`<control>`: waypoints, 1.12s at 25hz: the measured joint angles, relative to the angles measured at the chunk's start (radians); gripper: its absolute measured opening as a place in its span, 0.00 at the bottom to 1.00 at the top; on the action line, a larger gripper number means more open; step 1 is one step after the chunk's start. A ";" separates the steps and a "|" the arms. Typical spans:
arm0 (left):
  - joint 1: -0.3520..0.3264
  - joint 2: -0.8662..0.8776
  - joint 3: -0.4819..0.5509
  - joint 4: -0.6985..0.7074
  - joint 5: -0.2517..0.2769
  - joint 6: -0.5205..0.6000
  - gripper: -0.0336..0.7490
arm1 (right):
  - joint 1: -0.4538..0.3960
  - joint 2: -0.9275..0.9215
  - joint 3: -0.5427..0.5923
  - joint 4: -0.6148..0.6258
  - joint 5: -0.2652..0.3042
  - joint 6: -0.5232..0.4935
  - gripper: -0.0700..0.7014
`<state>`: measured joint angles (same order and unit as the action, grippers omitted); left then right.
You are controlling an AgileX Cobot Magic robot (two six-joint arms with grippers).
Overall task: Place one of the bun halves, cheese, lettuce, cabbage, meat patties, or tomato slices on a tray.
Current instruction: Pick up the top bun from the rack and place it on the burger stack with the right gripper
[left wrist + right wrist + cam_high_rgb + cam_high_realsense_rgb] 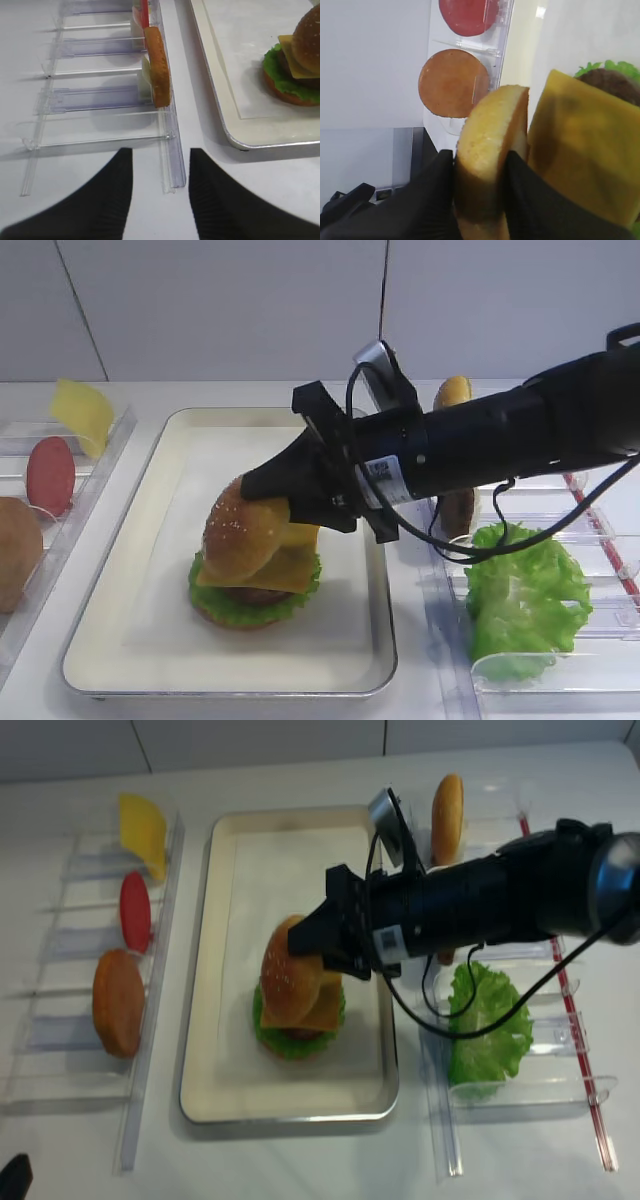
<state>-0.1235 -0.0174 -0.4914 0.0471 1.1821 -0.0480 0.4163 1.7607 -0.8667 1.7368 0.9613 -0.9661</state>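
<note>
I need to release the sesame bun top from my right gripper on the cheese slice [301, 988] [590, 152] that tops the lettuce and patty stack.
On the cream-white tray [130, 640] stands a stack: bottom bun [235, 618], lettuce [230, 605], meat patty [612, 82] and a cheese slice [290, 565]. The sesame bun top [240, 530] leans tilted on that cheese. My right gripper [270, 505] is shut on it; in the right wrist view the fingers [525, 185] press both faces of the bun top [487, 135], with the cheese [585, 150] just beside. My left gripper [161, 152] hangs open over the table by the end of the left rack, holding nothing.
The clear left rack [172, 165] holds a cheese slice [82, 412], a tomato slice [50, 475] and a breaded round patty [15, 550]. The right rack holds lettuce [525, 590] and an upright bun [452, 392]. My right arm crosses the tray's right rim.
</note>
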 joint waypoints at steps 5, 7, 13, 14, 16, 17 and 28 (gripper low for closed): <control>0.000 0.000 0.000 0.000 0.000 0.000 0.37 | 0.000 0.013 0.000 0.002 -0.002 -0.004 0.44; 0.000 0.000 0.000 0.000 0.000 0.000 0.37 | 0.000 0.013 -0.002 0.002 -0.006 -0.008 0.44; 0.000 0.000 0.000 0.000 0.000 0.000 0.37 | 0.000 0.013 -0.004 -0.010 -0.025 -0.010 0.44; 0.000 0.000 0.000 0.000 0.000 0.000 0.37 | 0.000 0.013 -0.005 -0.014 -0.026 -0.010 0.44; 0.000 0.000 0.000 0.000 0.000 0.000 0.37 | 0.000 0.013 -0.005 -0.017 -0.028 -0.010 0.44; 0.000 0.000 0.000 0.000 0.000 0.000 0.37 | 0.000 0.013 -0.005 -0.018 -0.030 -0.010 0.44; 0.000 0.000 0.000 0.000 0.000 0.000 0.37 | 0.000 0.013 -0.011 -0.038 -0.064 0.000 0.44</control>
<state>-0.1235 -0.0174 -0.4914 0.0471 1.1821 -0.0480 0.4163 1.7734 -0.8775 1.6987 0.8970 -0.9665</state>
